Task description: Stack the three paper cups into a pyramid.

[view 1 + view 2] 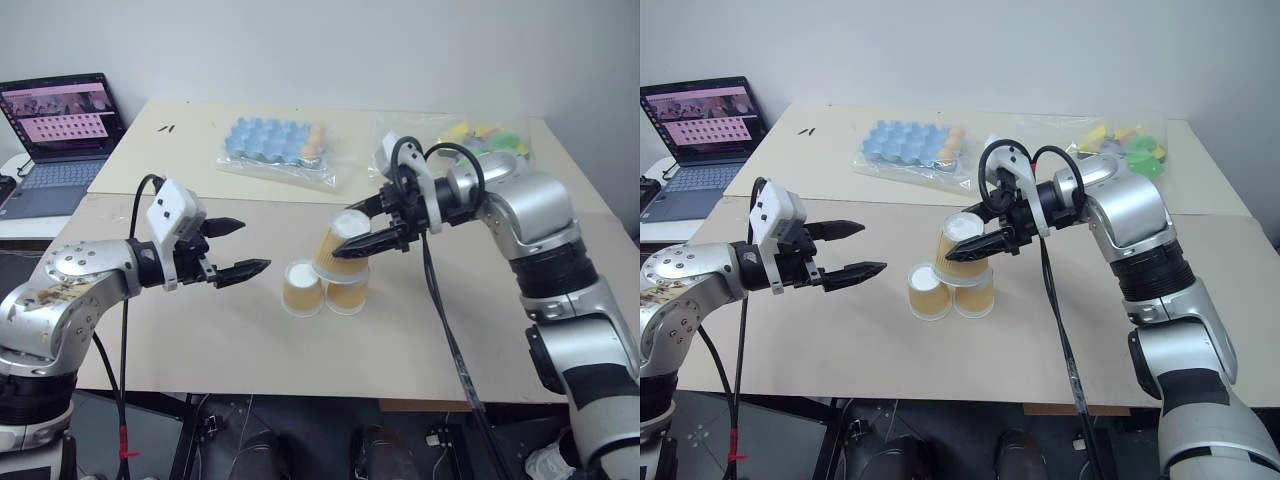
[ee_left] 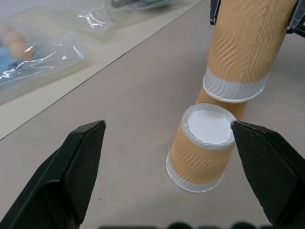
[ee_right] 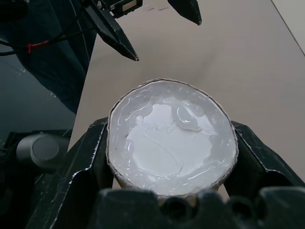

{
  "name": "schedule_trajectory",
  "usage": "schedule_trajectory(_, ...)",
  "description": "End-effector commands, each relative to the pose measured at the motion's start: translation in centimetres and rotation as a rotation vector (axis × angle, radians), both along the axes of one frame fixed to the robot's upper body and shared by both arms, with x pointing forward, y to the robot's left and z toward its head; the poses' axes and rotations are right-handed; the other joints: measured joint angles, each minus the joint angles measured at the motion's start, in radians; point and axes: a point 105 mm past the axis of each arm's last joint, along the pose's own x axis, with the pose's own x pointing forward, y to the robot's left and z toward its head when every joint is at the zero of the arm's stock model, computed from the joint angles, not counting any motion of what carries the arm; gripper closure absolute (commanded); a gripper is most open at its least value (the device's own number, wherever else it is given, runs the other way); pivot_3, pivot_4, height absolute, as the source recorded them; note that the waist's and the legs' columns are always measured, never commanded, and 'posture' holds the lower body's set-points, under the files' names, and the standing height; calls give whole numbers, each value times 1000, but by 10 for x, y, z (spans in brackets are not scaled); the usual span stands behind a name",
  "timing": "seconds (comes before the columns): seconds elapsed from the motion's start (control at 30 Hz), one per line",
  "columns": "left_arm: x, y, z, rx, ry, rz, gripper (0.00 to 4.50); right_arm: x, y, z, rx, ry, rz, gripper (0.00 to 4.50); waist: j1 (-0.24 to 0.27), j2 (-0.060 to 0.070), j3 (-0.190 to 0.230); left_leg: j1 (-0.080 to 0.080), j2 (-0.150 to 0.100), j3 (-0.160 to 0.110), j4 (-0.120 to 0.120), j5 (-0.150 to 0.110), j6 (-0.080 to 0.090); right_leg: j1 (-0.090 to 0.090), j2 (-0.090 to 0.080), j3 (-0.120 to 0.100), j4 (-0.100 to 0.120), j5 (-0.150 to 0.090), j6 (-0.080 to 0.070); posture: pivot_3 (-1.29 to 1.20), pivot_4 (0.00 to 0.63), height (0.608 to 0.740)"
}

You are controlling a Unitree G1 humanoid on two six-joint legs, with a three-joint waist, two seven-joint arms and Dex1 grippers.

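Note:
I need to release my right gripper's paper cup, now tilted low over the pair, on top of the standing pair (image 1: 326,274), centred above where both cups touch.
Two paper cups stand upside down and side by side on the table, the left cup (image 1: 303,288) touching the right cup (image 1: 347,294). My right gripper (image 1: 342,232) is shut on the third paper cup (image 1: 335,247), which is tilted with its white base uppermost and its rim low over the standing pair. I cannot tell whether it rests on them. The right wrist view shows that cup's base (image 3: 171,138) clamped between both fingers. My left gripper (image 1: 255,245) is open and empty, just left of the cups at their height. In its wrist view the left cup (image 2: 202,148) is close to one fingertip.
A clear bag with a blue egg tray (image 1: 270,145) lies at the back of the table. Another bag of colourful items (image 1: 480,135) is at the back right. An open laptop (image 1: 60,130) sits on a side surface at the far left. The table's front edge (image 1: 300,395) is near.

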Motion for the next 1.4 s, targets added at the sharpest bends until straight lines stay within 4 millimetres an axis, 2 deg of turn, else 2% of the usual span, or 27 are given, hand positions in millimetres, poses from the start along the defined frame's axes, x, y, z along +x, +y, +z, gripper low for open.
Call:
schedule_trajectory(0.03, -3, -2, 15, 5, -63, -12, 0, -7, 9, 13, 5, -71, 50, 1707, 0, 0, 0, 0, 0, 0, 0, 0, 0, 0, 0, 0, 0, 0, 0, 0, 150, 733)
schedule_trajectory(0.3, -3, -3, 15, 1, -65, -13, 0, -11, 21, 9, -8, -73, 91, 1707, 0, 0, 0, 0, 0, 0, 0, 0, 0, 0, 0, 0, 0, 0, 0, 0, 150, 733)
schedule_trajectory(0.53, -4, -4, 16, -2, -67, -10, 0, -6, 22, 6, -9, -74, 79, 1707, 0, 0, 0, 0, 0, 0, 0, 0, 0, 0, 0, 0, 0, 0, 0, 0, 150, 733)
schedule_trajectory(0.87, -4, -4, 16, -7, -69, -10, 0, 5, 18, 13, -4, -100, 44, 1707, 0, 0, 0, 0, 0, 0, 0, 0, 0, 0, 0, 0, 0, 0, 0, 0, 150, 733)
schedule_trajectory(1.13, -3, -3, 17, -7, -72, -4, 0, 9, 17, 7, -14, -99, 34, 1707, 0, 0, 0, 0, 0, 0, 0, 0, 0, 0, 0, 0, 0, 0, 0, 0, 150, 733)
schedule_trajectory(1.2, -3, -2, 15, -4, -70, 0, 0, 9, 17, 7, -12, -98, 32, 730, 0, 0, 0, 0, 0, 0, 0, 0, 0, 0, 0, 0, 0, 0, 0, 0, 150, 733)
schedule_trajectory(1.23, -3, -2, 15, -5, -68, 1, 0, 10, 17, 7, -10, -101, 29, 642, 0, 0, 0, 0, 0, 0, 0, 0, 0, 0, 0, 0, 0, 0, 0, 0, 150, 733)
schedule_trajectory(1.3, -2, -2, 15, -6, -68, 1, 0, 10, 17, 9, -5, -112, 29, 57, 0, 0, 0, 0, 0, 0, 0, 0, 0, 0, 0, 0, 0, 0, 0, 0, 150, 733)
schedule_trajectory(1.4, -2, -3, 16, -8, -69, 1, 0, 6, 16, 22, 29, -128, 43, 57, 0, 0, 0, 0, 0, 0, 0, 0, 0, 0, 0, 0, 0, 0, 0, 0, 150, 733)
